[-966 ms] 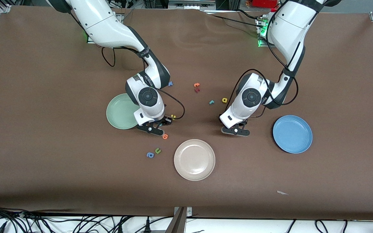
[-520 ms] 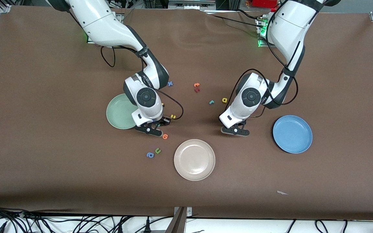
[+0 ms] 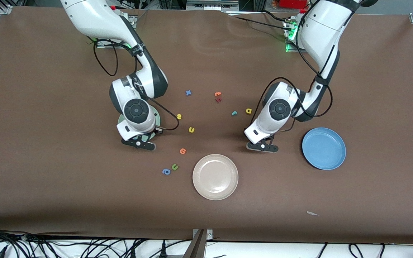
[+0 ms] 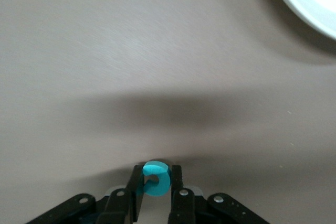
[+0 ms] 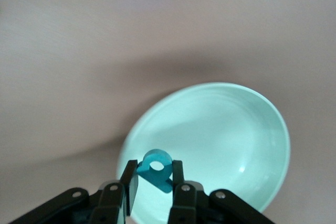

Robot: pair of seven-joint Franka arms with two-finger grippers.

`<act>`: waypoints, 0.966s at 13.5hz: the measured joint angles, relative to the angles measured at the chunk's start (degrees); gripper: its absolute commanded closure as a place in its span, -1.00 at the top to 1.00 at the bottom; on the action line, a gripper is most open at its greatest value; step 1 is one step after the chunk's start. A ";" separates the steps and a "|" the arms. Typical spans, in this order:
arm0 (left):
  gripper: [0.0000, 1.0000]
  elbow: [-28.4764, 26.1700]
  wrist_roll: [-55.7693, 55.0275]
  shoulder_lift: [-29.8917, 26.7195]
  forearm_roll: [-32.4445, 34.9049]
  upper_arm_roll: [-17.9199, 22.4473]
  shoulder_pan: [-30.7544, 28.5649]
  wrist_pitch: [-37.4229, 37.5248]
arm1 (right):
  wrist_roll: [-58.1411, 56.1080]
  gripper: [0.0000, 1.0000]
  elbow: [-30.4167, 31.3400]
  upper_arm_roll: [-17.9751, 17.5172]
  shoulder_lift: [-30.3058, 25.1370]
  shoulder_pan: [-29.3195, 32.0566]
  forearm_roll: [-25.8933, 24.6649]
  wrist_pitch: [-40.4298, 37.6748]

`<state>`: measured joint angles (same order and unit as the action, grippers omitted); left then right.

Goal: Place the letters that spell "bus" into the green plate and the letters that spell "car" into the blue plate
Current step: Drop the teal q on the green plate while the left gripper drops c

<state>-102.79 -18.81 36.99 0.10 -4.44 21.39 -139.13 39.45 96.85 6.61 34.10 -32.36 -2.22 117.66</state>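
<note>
My left gripper will let go of the teal "c" on the blue plate (image 3: 331, 158), between its middle and the rim nearest the front camera.
My right gripper (image 3: 139, 143) (image 5: 152, 174) is shut on the teal "b" (image 5: 157, 173), held above the green plate (image 5: 220, 140), which my right arm mostly hides in the front view (image 3: 157, 120). My left gripper (image 3: 262, 147) (image 4: 156, 174) is shut on the teal "c" (image 4: 156, 178) over bare table between the cream plate and the blue plate (image 3: 323, 148). On the table lie the yellow "s" (image 3: 179, 116), yellow "u" (image 3: 191, 129), teal "r" (image 3: 234, 113) and yellow "a" (image 3: 248, 110).
A cream-white plate (image 3: 215, 176) sits nearest the front camera. An orange letter (image 3: 183, 151), a green "u" (image 3: 174, 166) and a blue "a" (image 3: 166, 171) lie beside it. A blue "x" (image 3: 188, 92) and two orange-red letters (image 3: 218, 96) lie toward the bases.
My right arm has carried the teal "b" from beside the yellow "u" to over the green plate. The left gripper has shut on the teal "c" and barely shifted.
</note>
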 measured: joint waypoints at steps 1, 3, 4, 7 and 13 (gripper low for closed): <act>-0.66 2.70 0.31 -0.07 0.94 0.83 -0.33 4.23 | -0.11 -0.81 3.20 0.31 -0.53 0.02 0.00 1.94; -0.66 7.67 3.28 -0.49 1.87 1.69 -2.07 12.49 | -0.11 -0.77 8.38 0.35 -0.93 -0.03 0.00 6.61; -0.66 9.21 5.78 -0.71 2.00 1.92 -3.53 15.24 | -0.11 -0.36 9.87 0.35 -0.97 -0.06 0.00 8.00; -0.66 10.02 12.51 -0.77 6.49 2.21 -9.54 17.91 | -0.10 1.00 10.96 0.44 -1.96 -0.07 0.00 8.45; 0.99 9.92 15.04 -0.49 13.19 2.27 -17.01 18.79 | -0.11 1.00 10.99 1.61 -5.24 -0.04 0.00 8.11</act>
<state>-92.87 -3.76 36.51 13.29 -2.17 4.38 -120.34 39.34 107.84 8.22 28.87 -32.41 -2.21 125.77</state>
